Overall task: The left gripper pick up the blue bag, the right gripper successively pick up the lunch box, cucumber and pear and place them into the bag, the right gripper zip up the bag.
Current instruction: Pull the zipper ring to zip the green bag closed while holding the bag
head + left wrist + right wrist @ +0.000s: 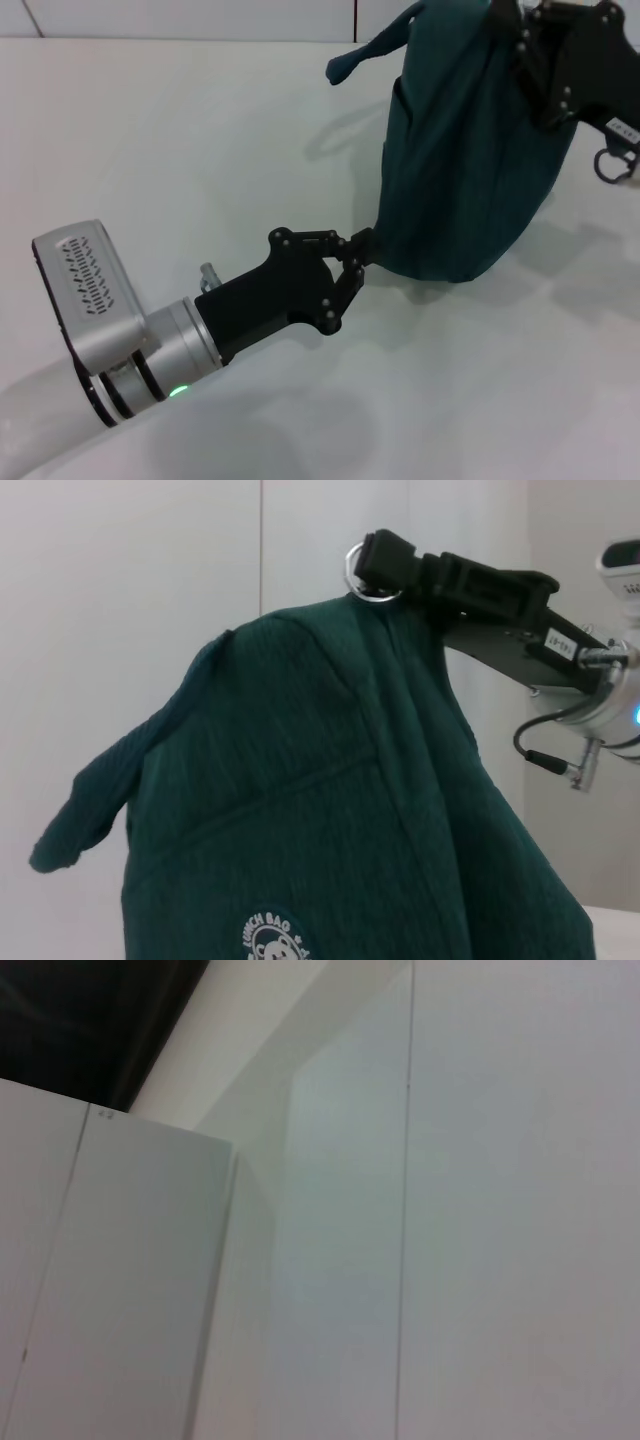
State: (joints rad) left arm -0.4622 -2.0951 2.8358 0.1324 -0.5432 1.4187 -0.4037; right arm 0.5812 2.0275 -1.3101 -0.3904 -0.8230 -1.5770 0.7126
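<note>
My left gripper holds just the blue bag's lower corner; it should open and grab the bag's side higher up (398, 185) before my right gripper pulls the zip.
The blue bag (470, 150) stands upright at the back right of the white table (180, 140), with one loop handle (350, 62) hanging off to the left. My left gripper (362, 250) is shut on the bag's lower left corner. My right gripper (522, 35) is at the bag's top. In the left wrist view the right gripper (375, 565) pinches the metal ring pull (358, 578) at the top of the bag (330, 830). The lunch box, cucumber and pear are not in view.
The left arm's silver wrist with a green light (150, 350) lies low over the table's front left. A looped cable (612, 165) hangs from the right arm. The right wrist view shows only a white wall and cabinet (120, 1280).
</note>
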